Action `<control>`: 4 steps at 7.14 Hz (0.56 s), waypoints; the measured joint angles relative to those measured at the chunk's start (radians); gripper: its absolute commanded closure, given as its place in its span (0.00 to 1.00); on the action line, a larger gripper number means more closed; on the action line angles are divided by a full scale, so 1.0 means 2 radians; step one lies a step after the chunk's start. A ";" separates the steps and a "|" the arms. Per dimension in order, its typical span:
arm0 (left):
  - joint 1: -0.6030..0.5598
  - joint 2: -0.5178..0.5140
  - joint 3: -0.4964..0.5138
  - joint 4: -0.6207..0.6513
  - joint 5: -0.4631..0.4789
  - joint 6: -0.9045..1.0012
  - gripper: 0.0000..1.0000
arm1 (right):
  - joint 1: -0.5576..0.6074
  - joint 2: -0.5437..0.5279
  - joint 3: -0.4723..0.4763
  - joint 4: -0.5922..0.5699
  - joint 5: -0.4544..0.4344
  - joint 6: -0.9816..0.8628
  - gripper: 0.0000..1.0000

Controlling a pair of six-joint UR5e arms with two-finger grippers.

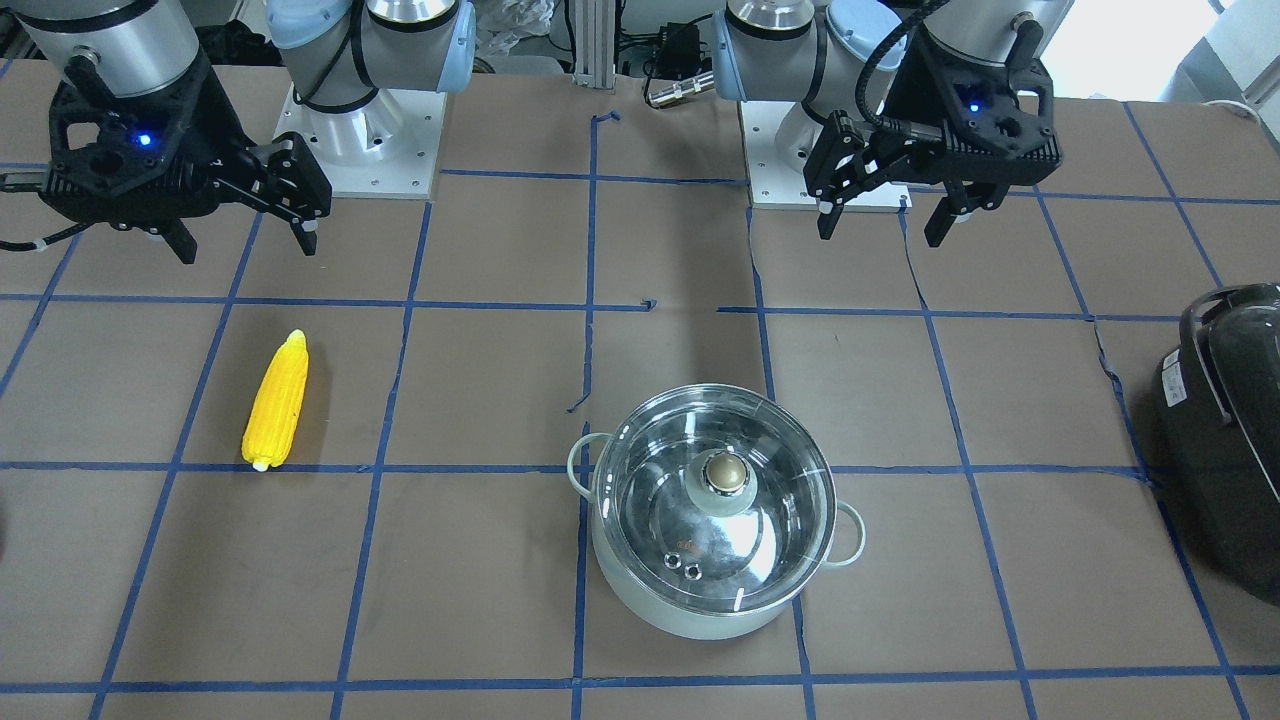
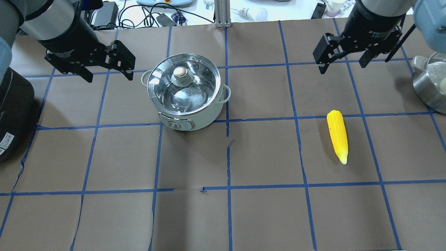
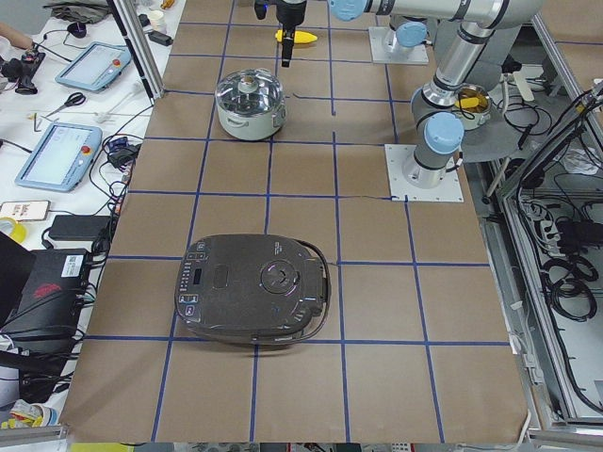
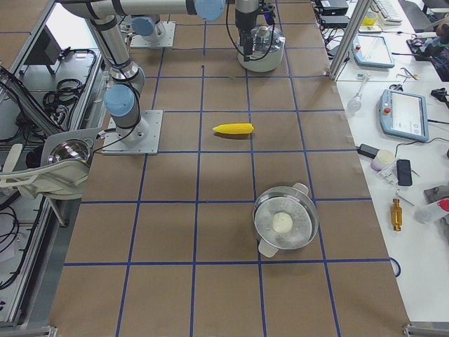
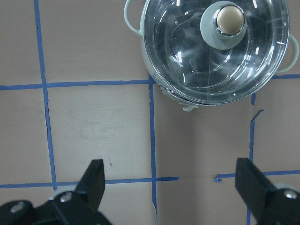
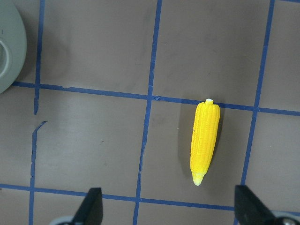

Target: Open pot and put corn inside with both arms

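My left gripper is to close on the brass knob (image 1: pixel 726 472) (image 5: pixel 230 20) of the pale-green pot's glass lid, because lifting it opens the pot for the corn.
The pale-green pot (image 1: pixel 690 615) stands on the table with its glass lid (image 1: pixel 715 520) on and the brass knob (image 1: pixel 726 472) on top; it also shows in the overhead view (image 2: pixel 195 118) and the left wrist view (image 5: pixel 211 56). The yellow corn (image 1: pixel 275 400) lies flat on the table, apart from the pot; it also shows in the overhead view (image 2: pixel 337 136) and the right wrist view (image 6: pixel 205 140). My left gripper (image 2: pixel 109 77) hovers open and empty beside the pot. My right gripper (image 2: pixel 341 67) hovers open and empty beyond the corn's tapered end.
A black appliance with a handle (image 2: pixel 10 115) sits at the table's end on my left. A steel pot without a lid (image 2: pixel 430 83) sits at the end on my right. Blue tape lines grid the brown table cover (image 2: pixel 264 157).
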 measured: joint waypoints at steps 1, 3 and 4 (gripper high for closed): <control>0.001 -0.006 0.004 0.006 0.000 0.000 0.00 | 0.000 0.000 0.000 0.000 0.000 0.000 0.00; -0.002 -0.030 0.027 0.018 0.000 -0.003 0.00 | 0.000 0.000 0.000 0.000 0.001 0.000 0.00; -0.003 -0.046 0.039 0.026 0.000 -0.004 0.00 | 0.000 0.000 0.000 0.000 0.000 0.000 0.00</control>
